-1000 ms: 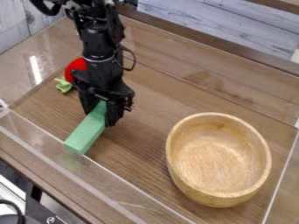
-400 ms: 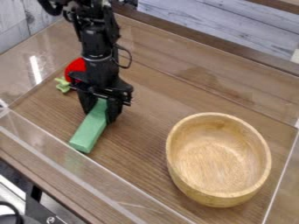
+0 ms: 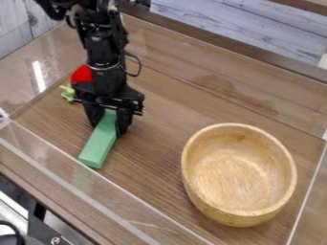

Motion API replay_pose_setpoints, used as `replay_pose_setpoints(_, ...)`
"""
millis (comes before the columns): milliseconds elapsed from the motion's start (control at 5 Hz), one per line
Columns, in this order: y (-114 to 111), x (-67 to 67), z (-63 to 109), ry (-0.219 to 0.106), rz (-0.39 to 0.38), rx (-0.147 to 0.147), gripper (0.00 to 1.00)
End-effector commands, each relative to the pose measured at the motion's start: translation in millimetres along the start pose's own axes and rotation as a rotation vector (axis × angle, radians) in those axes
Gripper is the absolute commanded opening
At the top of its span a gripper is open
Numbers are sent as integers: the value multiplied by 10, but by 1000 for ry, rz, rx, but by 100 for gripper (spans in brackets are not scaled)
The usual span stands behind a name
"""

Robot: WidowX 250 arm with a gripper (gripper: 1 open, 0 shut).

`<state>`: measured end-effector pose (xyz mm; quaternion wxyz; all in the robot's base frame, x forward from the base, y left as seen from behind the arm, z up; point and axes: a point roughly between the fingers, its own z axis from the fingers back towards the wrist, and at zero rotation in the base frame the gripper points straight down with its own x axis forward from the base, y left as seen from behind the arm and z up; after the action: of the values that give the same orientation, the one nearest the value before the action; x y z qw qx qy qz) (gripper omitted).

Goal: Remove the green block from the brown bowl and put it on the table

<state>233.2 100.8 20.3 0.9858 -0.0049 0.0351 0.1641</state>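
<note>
My gripper needs to let go of the green block on the table (image 3: pixel 117 140), between the red toy and the brown bowl.
The green block (image 3: pixel 98 144) is a flat bright green bar slanting down to the left on the table (image 3: pixel 179 105), its lower end near the front clear wall. My gripper (image 3: pixel 110 120) points straight down and is shut on the block's upper end, black fingers on either side. The brown bowl (image 3: pixel 239 172), wide and light tan, sits at the right front with nothing visible inside it. The block is well to the left of the bowl.
A red round toy with a green stem (image 3: pixel 79 77) lies just behind and left of my gripper. Low clear plastic walls (image 3: pixel 76 196) border the table at front and left. White planks (image 3: pixel 243 24) run along the back.
My gripper has sunk slightly and rolled a little about its axis with the green block still in it. The block's lower end is now slightly farther to the right.
</note>
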Motion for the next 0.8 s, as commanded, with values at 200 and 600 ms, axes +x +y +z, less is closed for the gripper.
replay_pose_setpoints(200,-35,-80,301,-30,120,-9,0)
replay_pose_setpoints(600,12,-114,353,-16,61,-10,0)
